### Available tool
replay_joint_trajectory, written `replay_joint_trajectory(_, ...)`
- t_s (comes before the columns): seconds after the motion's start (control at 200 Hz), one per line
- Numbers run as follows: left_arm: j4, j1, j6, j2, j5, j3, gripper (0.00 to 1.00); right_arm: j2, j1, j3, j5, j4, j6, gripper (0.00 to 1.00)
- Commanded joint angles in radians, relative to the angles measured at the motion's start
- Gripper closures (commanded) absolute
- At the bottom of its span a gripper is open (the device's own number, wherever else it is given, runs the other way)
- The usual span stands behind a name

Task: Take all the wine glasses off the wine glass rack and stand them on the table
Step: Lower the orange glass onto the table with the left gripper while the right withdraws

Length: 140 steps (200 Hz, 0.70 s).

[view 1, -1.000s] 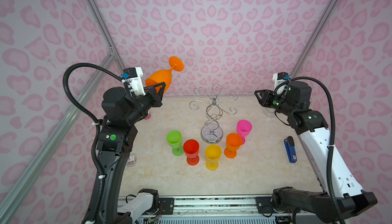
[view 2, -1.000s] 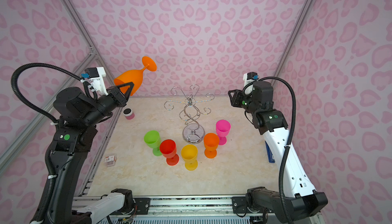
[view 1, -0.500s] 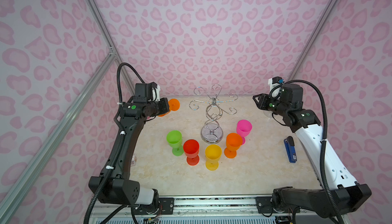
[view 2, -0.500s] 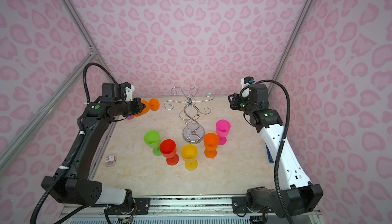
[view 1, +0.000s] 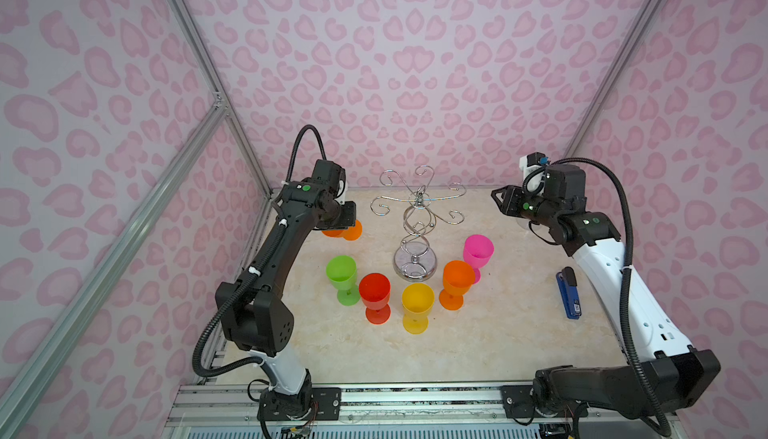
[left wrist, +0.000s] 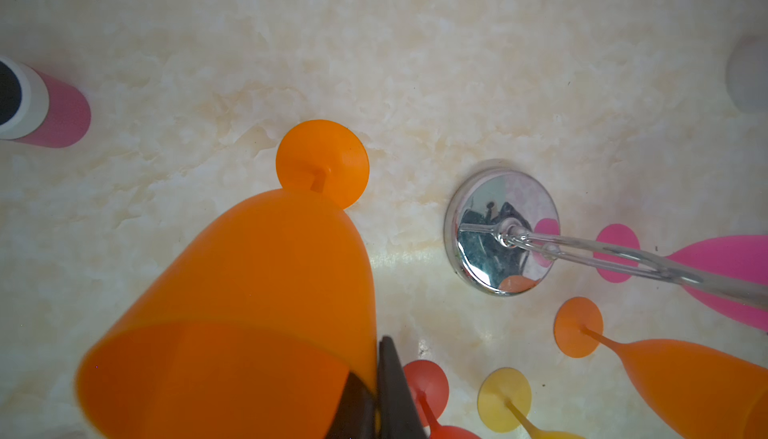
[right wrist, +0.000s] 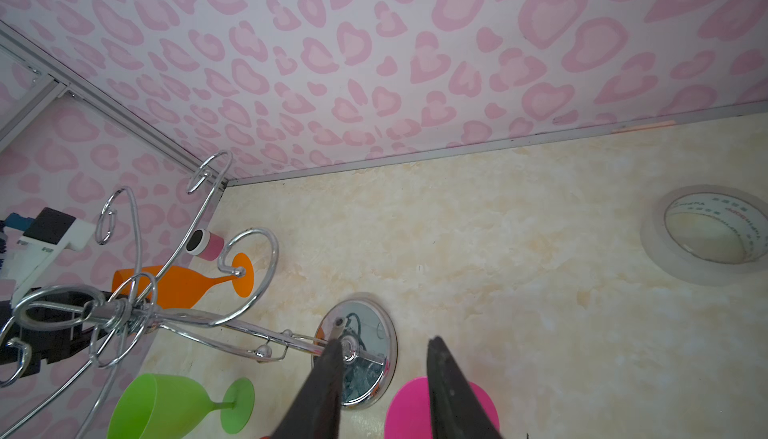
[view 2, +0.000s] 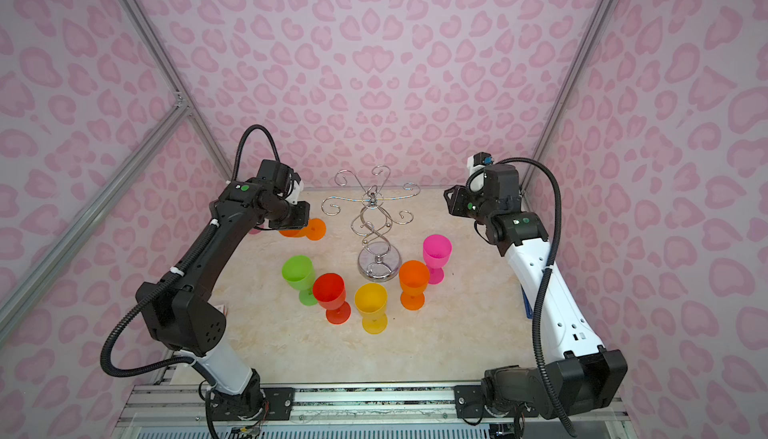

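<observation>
I should use my left gripper to set the orange wine glass down on the table (view 1: pixel 362 264) (left wrist: pixel 374 262) behind the green glass, to the left of the round base of the rack.
My left gripper (left wrist: pixel 376 374) is shut on the rim of an orange wine glass (left wrist: pixel 257 291), one finger inside the bowl and one outside. The glass (view 1: pixel 348 231) is held foot-down at the back left, left of the rack. Its foot (left wrist: pixel 322 163) is still well above the table. The chrome wine glass rack (view 1: pixel 417 225) stands mid-table on its round mirrored base (right wrist: pixel 358 358), and its curled hook arms (view 2: pixel 374 198) carry nothing. My right gripper (view 1: pixel 497 200) hovers open and empty to the right of the rack, with its fingertips (right wrist: pixel 436 349) apart.
Several coloured glasses stand in front of the rack: green (view 1: pixel 342 274), red (view 1: pixel 375 291), yellow (view 1: pixel 417 304), orange (view 1: pixel 457 281) and pink (view 1: pixel 478 252). A blue stapler (view 1: pixel 568 293) lies at the right. A tape roll (right wrist: pixel 702 233) and a small pink cylinder (left wrist: pixel 45 108) sit near the back.
My left arm has swung down from high up, turning the orange glass from foot-up to foot-down above the table at the back left. The right arm shifted slightly.
</observation>
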Motion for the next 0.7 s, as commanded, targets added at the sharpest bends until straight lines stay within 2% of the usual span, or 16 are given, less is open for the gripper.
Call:
replay_joint_trajectory(0.0,-0.058,-0.018,0.039,0.011,-0.055,0.005,0.97,0.012,0.001,-0.006,-0.005,-0.007,-0.01,0.65)
replay_joint_trajectory(0.165,-0.119,-0.049,0.06,0.028,-0.108,0.008,0.97,0.02,0.0,-0.014,-0.017,0.002,-0.003,0.65)
replay_joint_trajectory(0.51,-0.155,-0.087,0.082,0.05,-0.084,0.007,0.98,0.02,0.001,-0.027,-0.014,0.002,-0.005,0.65)
replay_joint_trajectory(0.695,-0.195,-0.11,0.093,0.099,-0.113,0.054,0.98,0.024,0.0,-0.031,-0.015,0.007,-0.004,0.65)
